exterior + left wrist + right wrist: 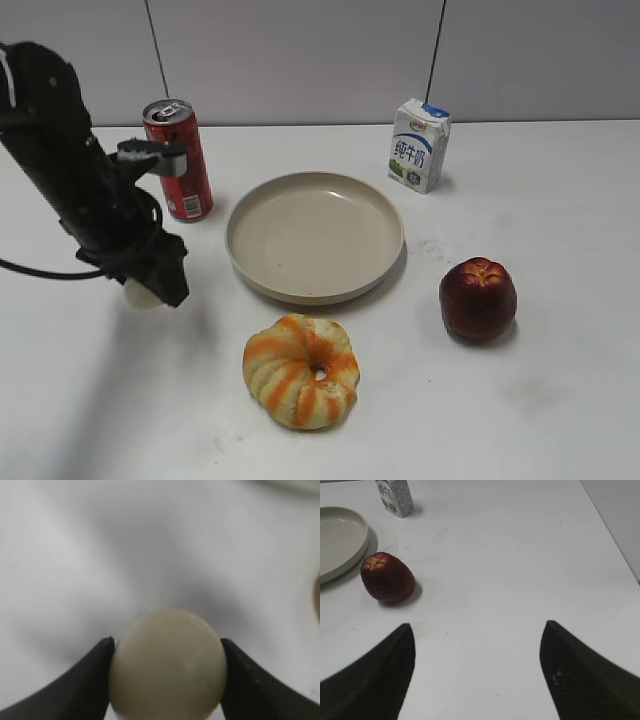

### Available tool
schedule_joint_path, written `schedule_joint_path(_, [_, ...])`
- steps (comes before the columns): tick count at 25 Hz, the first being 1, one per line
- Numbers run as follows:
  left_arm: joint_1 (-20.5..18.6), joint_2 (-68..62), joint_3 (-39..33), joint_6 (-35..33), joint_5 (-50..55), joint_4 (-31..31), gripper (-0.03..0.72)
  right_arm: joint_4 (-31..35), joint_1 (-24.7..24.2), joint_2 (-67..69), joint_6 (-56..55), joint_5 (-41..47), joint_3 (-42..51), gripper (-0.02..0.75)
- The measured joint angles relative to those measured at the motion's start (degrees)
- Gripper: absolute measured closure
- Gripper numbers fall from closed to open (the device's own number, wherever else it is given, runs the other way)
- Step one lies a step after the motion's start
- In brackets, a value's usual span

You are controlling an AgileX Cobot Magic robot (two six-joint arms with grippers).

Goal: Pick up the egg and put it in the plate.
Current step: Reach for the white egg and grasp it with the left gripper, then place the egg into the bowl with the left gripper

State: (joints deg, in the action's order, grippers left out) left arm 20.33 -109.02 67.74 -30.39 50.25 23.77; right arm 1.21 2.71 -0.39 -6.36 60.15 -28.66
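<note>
The egg, now low over the table, will be released by my left gripper in the beige plate [304, 256], near the middle toward the ring bread.
The pale cream egg [168, 664] sits between the two black fingers of my left gripper [167, 652], which touch it on both sides. In the exterior view the egg [140, 294] shows only as a pale edge under the left gripper [160, 285], low over the table at the left. The beige plate [315, 236] lies in the middle, to the right of that gripper; its rim also shows in the right wrist view [350, 550]. My right gripper [477, 645] is open and empty above bare table; it is out of the exterior view.
A red soda can [178, 160] stands behind the left arm. A milk carton [418, 145] stands at the back right of the plate. A dark red apple [478, 297] lies right of the plate. The orange-striped ring bread [300, 371] lies in front of the plate.
</note>
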Motion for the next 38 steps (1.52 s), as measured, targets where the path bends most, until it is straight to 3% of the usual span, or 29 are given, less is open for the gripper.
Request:
schedule_joint_path(3, [1.3,0.6,5.4,0.0,1.1,2.3,0.225,0.0,0.0,0.0,0.0,0.0,0.0,0.151])
schedule_joint_path(8, [6.7,0.0,13.2,0.0,-3.6,3.8,0.225,0.0,0.0,0.0,0.0,0.0,0.0,0.151])
schedule_joint_path(16, [13.5,-7.1,14.8,0.0,-15.0,6.0,0.225,0.0,0.0,0.0,0.0,0.0,0.0,0.151])
schedule_joint_path(22, [14.3,-13.1,14.8,0.0,-16.2,6.2,0.223,0.0,0.0,0.0,0.0,0.0,0.0,0.152])
schedule_joint_path(27, [14.3,-13.5,14.8,0.0,-16.8,6.2,0.092,0.0,0.0,0.0,0.0,0.0,0.0,0.151])
schedule_joint_path(30, [14.3,-13.3,14.8,0.0,-16.3,6.2,0.057,0.0,0.0,0.0,0.0,0.0,0.0,0.151])
schedule_joint_path(38, [14.3,-1.0,14.8,0.2,-13.9,5.8,0.041,0.0,0.0,0.0,0.0,0.0,0.0,0.151])
